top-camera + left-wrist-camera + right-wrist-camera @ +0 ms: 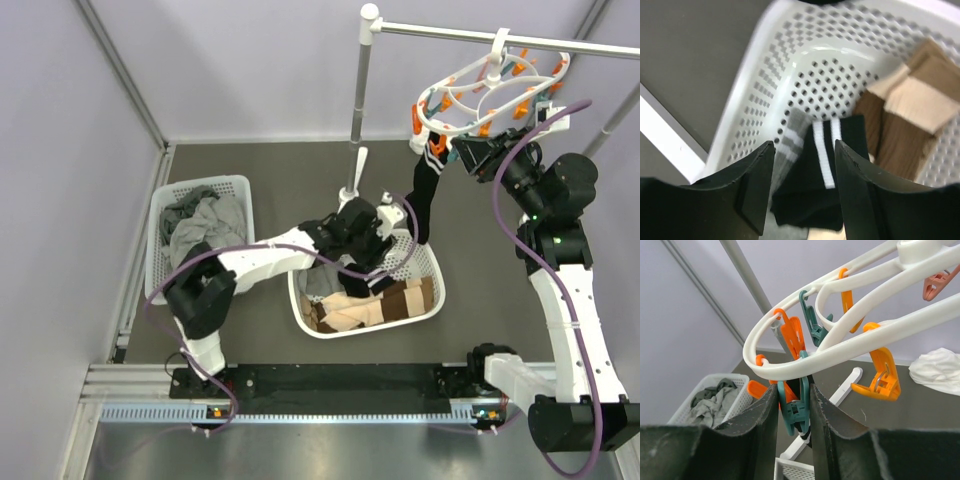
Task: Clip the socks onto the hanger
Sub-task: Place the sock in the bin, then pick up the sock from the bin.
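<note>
I need to shift my left gripper over, as it straddles the black sock's body beside its white stripes, and pinch the cuff (pixel 853 134) before lifting it to the teal peg.
The white oval hanger (pixel 478 66) with orange and teal pegs hangs from the rail at the upper right. A black sock (pixel 422 200) with white stripes hangs from a peg at the hanger's left end. My right gripper (pixel 464 151) is shut on that teal peg (pixel 796 407), one finger on each side, with the hanger ring (pixel 805 362) just above. My left gripper (pixel 380 262) is open above the middle basket. In the left wrist view its fingers (pixel 755 185) stand either side of a black white-striped sock (pixel 815 185). A grey striped sock (pixel 790 140) and tan-and-brown socks (pixel 912 107) lie beside it.
The white mesh basket (pixel 437 278) holding the socks stands mid-table. A second mesh basket (pixel 240 183) with a heap of grey garments is at the left. The rack's upright pole (pixel 359 100) and white foot (pixel 352 185) stand behind the middle basket. A white cloth (pixel 937 370) lies at the right.
</note>
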Motion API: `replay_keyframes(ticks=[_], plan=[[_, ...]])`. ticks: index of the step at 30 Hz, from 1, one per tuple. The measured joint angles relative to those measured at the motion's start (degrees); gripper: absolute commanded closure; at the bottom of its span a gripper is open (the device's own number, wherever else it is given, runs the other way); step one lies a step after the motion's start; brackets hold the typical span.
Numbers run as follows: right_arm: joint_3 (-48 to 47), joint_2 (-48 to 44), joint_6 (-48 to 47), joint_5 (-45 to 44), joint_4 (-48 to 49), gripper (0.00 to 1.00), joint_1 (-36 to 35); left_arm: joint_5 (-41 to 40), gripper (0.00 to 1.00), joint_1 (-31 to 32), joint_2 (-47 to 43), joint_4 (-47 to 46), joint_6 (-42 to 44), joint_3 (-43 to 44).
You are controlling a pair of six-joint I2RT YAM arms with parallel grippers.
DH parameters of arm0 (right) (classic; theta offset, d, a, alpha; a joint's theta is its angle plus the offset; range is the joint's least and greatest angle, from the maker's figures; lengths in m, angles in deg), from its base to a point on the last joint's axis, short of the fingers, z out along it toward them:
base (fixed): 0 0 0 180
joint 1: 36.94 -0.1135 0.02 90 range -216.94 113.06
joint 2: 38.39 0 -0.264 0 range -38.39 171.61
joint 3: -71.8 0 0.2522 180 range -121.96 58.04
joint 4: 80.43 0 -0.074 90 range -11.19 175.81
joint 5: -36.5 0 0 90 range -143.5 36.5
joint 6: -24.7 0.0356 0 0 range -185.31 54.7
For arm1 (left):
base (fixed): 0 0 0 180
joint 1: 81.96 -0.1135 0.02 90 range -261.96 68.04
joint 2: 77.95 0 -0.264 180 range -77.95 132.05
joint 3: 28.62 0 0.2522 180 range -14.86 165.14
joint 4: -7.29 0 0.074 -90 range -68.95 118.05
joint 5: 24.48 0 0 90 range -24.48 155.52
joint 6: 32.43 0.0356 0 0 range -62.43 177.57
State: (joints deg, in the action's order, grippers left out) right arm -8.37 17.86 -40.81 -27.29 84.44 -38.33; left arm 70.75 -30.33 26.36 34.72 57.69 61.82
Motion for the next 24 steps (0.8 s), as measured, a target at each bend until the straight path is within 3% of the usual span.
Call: replay_keyframes(ticks=[5, 11, 24], plan=[[0.00, 0.00, 0.02, 0.02, 0.02, 1.00, 0.00, -0.07, 0.43, 4.61, -6.54, 0.76, 11.58, -5.70], [0.00, 0.00, 0.00, 0.00, 0.02, 1.00, 0.00, -2.62, 0.39, 10.67, -6.80, 4.50, 22.62, -6.51], [0.00, 0.13, 0.02, 0.17, 0.04, 1.00, 0.00, -12.70, 0.41, 14.49, 1.99, 5.16, 30.69, -5.62]])
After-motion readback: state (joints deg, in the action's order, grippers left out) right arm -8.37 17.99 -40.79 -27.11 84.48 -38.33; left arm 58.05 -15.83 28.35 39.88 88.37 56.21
